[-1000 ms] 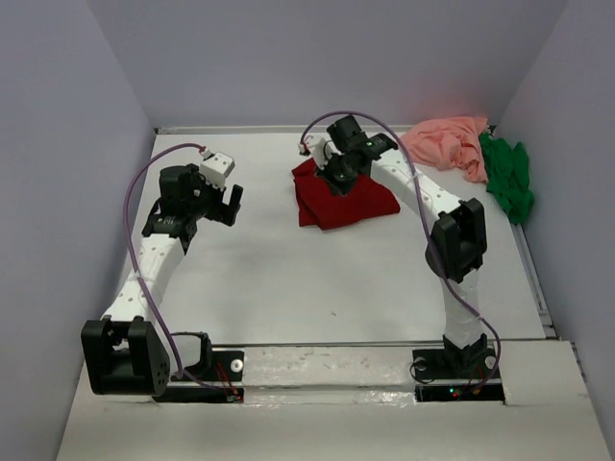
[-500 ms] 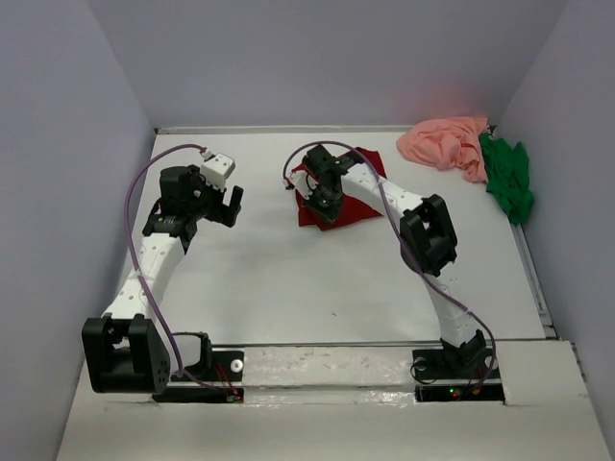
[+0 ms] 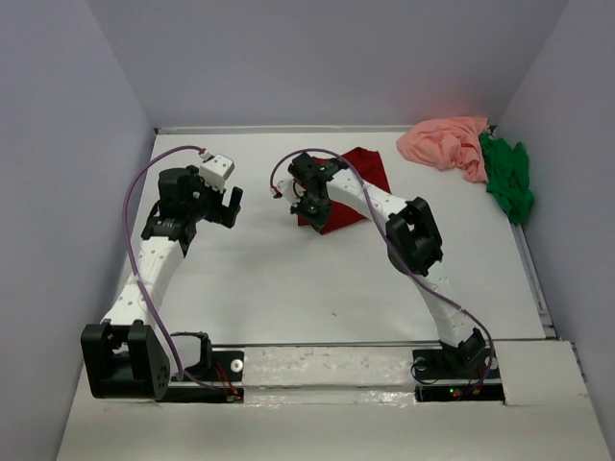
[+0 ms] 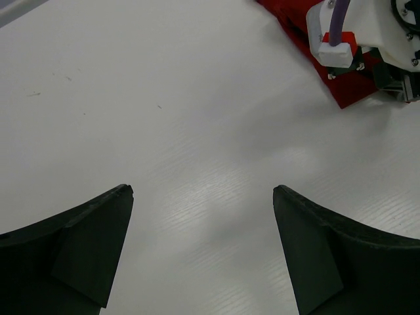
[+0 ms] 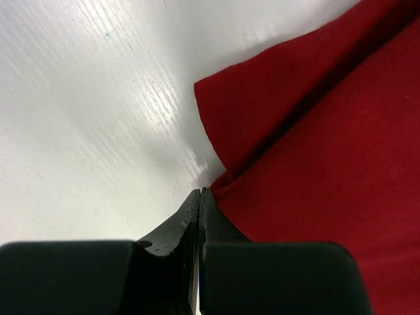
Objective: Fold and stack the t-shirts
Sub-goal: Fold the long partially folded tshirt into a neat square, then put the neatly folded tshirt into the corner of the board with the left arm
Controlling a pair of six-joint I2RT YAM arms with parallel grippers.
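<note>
The dark red t-shirt's corner has only its very edge in my right gripper's fingers, so next I open them and take more of its cloth (image 5: 233,194).
The dark red t-shirt (image 3: 370,165) lies on the white table at back centre, partly folded over itself. My right gripper (image 3: 304,204) is at its left front edge, jaws shut on nothing just above the cloth's corner; in the right wrist view the fingertips (image 5: 199,191) are where the upper red layer (image 5: 328,131) ends. My left gripper (image 3: 229,204) is open and empty, hovering left of the shirt; its wrist view shows spread fingers (image 4: 202,190) over bare table and the shirt's corner (image 4: 351,92). The salmon pink t-shirt (image 3: 444,142) and bright green t-shirt (image 3: 507,178) lie crumpled at the back right.
Grey walls enclose the table on the left, back and right. The right arm's wrist and purple cable (image 4: 367,33) show at the top right of the left wrist view. The table's right edge strip (image 3: 534,279) runs beside the green shirt.
My right gripper has moved left and toward the front across the dark red shirt; the shirt has not moved. The left arm has barely moved.
</note>
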